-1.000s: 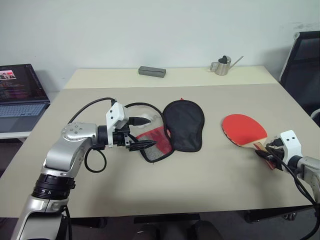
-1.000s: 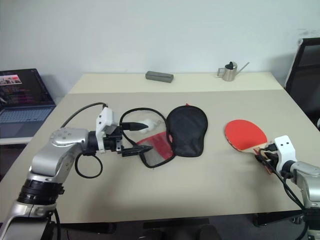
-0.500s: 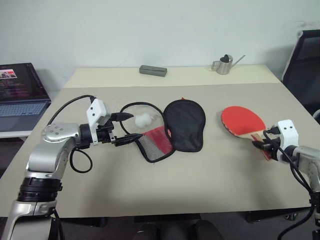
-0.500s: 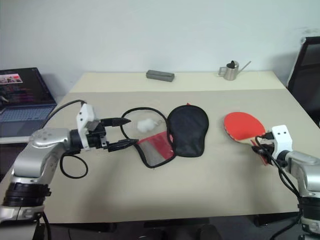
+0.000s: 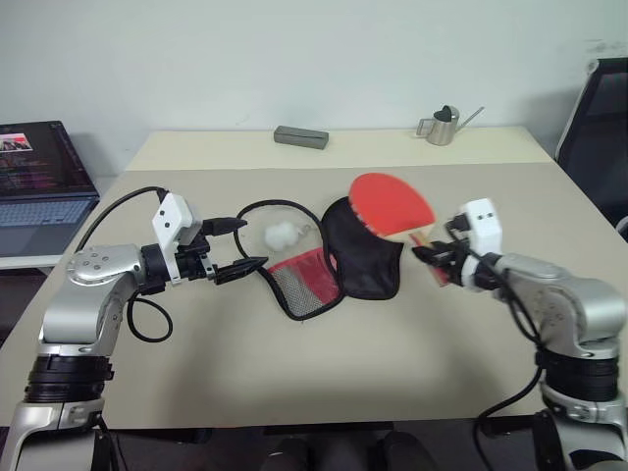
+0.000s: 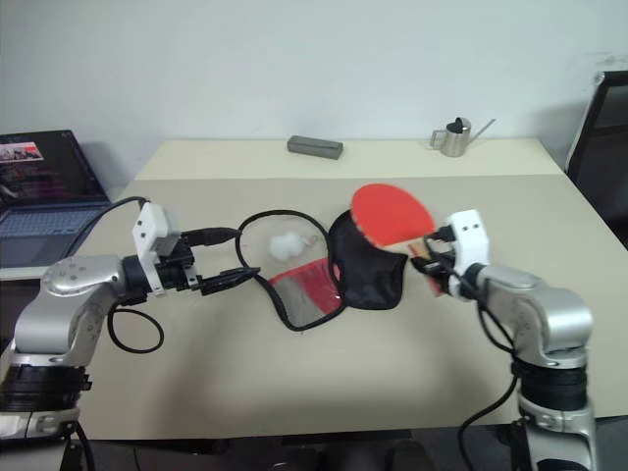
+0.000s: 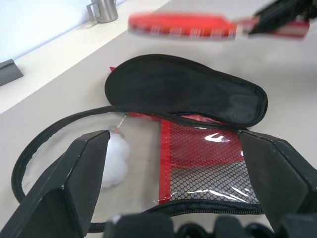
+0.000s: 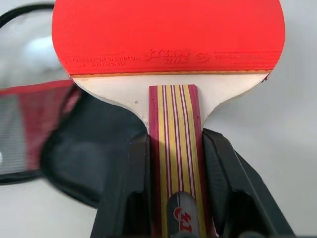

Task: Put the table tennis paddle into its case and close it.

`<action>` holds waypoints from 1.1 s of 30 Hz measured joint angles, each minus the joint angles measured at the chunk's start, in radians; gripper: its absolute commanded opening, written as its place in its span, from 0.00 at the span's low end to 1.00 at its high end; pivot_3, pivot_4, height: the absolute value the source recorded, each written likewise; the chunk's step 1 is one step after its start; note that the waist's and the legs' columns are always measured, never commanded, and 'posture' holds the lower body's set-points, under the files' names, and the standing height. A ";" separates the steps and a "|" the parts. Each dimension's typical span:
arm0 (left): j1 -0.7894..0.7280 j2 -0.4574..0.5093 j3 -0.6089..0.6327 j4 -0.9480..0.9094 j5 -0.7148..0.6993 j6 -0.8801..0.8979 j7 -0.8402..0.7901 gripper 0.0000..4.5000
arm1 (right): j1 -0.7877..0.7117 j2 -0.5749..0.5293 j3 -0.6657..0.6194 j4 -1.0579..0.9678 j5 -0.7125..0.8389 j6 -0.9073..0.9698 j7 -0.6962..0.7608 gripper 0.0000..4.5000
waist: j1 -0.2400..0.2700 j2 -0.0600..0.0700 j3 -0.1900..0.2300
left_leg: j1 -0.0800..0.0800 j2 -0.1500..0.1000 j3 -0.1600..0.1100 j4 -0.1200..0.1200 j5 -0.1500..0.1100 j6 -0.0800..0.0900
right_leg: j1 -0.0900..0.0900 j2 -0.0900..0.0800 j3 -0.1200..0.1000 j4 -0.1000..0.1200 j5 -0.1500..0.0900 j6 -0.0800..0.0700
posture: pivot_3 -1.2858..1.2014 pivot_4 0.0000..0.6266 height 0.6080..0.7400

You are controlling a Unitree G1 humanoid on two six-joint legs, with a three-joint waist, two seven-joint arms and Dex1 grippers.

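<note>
The robot's right gripper should release the table tennis paddle on the black lining of the open case (image 5: 373, 240) (image 8: 113, 118), next to the red mesh pocket.
The case (image 5: 361, 245) lies unzipped in the middle of the table, black lining up, with its red mesh pocket (image 5: 302, 285) and white fluffy charm (image 5: 282, 235) to its left. My right gripper (image 5: 435, 257) is shut on the striped handle of the table tennis paddle (image 5: 392, 204). It holds the red face in the air over the case's far right edge. In the right wrist view the fingers (image 8: 140, 163) clamp the handle (image 8: 176, 129). My left gripper (image 5: 249, 245) hangs open just left of the case's zipper loop, holding nothing, and in its wrist view the case (image 7: 188, 94) lies ahead.
A small metal watering can (image 5: 439, 128) and a grey oblong box (image 5: 299, 138) stand at the table's far edge. A laptop (image 5: 34, 182) sits on a side surface to the left. A black chair (image 5: 597, 118) is at the far right.
My right gripper has lifted the paddle off the table's right side and carried it left, over the case. My left gripper drew back leftwards off the case, still open.
</note>
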 measured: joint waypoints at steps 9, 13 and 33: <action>0.001 0.000 0.004 -0.001 -0.001 0.000 0.002 1.00 | -0.031 0.137 0.130 0.116 -0.101 -0.084 -0.111 0.24 | -0.001 0.000 0.000 | 0.000 0.000 0.001 0.000 0.001 -0.001 | -0.003 0.001 0.001 0.001 0.000 0.000 | 0.52 0.24 1.00; 0.008 0.001 0.006 -0.005 -0.001 0.000 0.012 1.00 | -0.034 0.170 0.157 0.185 -0.150 -0.150 -0.139 0.24 | -0.002 0.000 0.000 | -0.001 0.000 0.001 0.000 0.001 -0.002 | -0.004 0.001 0.001 0.002 0.000 0.000 | 0.52 0.24 1.00; 0.021 -0.002 0.006 -0.034 -0.001 0.000 0.035 1.00 | -0.145 0.247 0.184 0.494 -0.282 -0.368 -0.178 0.24 | -0.006 0.000 0.000 | 0.000 0.000 0.002 -0.001 0.001 -0.002 | -0.005 0.002 0.002 0.003 0.000 0.000 | 0.52 0.24 1.00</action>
